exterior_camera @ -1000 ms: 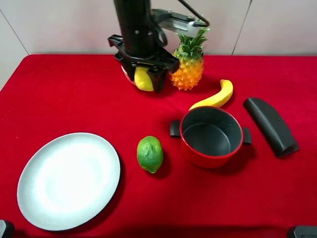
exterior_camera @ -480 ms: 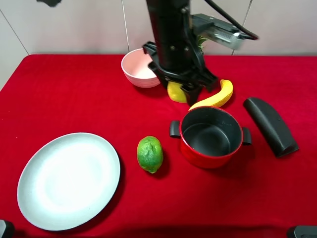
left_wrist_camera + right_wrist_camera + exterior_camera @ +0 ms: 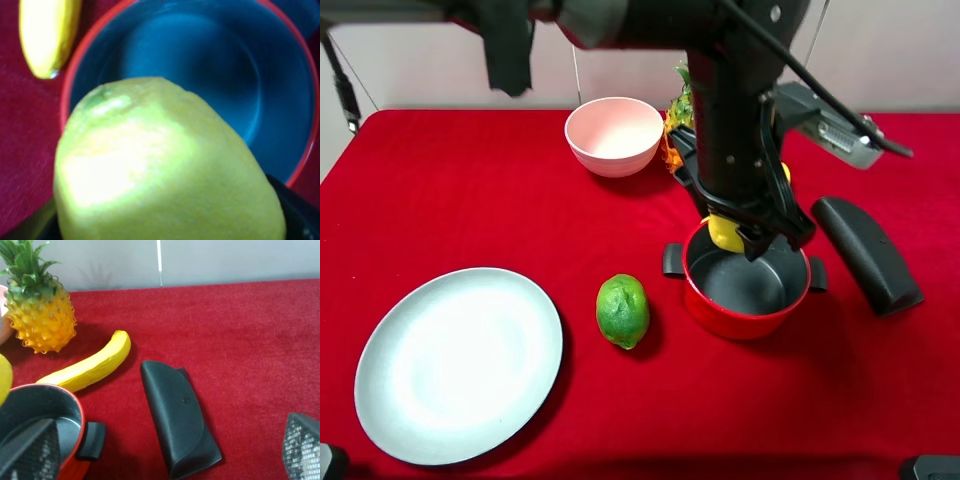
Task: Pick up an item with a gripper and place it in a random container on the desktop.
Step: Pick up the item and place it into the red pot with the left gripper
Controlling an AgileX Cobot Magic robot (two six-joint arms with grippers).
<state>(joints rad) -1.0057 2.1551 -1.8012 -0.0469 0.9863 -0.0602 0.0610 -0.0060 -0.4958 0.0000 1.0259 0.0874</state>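
Next, my left gripper lets go of the yellow lemon inside the red pot (image 3: 724, 274) (image 3: 156, 131), on the side of the pot that is near the green lime.
My left gripper (image 3: 738, 236) is shut on the yellow lemon (image 3: 722, 231) and holds it just above the far rim of the red pot (image 3: 740, 322), which stands on the red cloth desktop (image 3: 470, 200). In the left wrist view the lemon (image 3: 160, 165) fills the foreground over the pot's dark grey inside (image 3: 210, 65). The pot holds nothing. My right gripper (image 3: 165, 460) is open and empty, high at the near right, its fingers (image 3: 30, 450) on either side of the view. A sliver of the lemon (image 3: 4, 377) and the pot rim (image 3: 70, 400) show there.
A pink bowl (image 3: 614, 135) stands at the back, a grey-white plate (image 3: 458, 363) front left, a green lime (image 3: 623, 310) left of the pot. A banana (image 3: 90, 367) and a pineapple (image 3: 40, 315) lie behind the pot, a black case (image 3: 866, 253) to its right.
My left arm has carried the lemon from beside the pink bowl to the right and forward, and now holds it over the pot. The bowl is uncovered; the arm hides the pineapple and banana.
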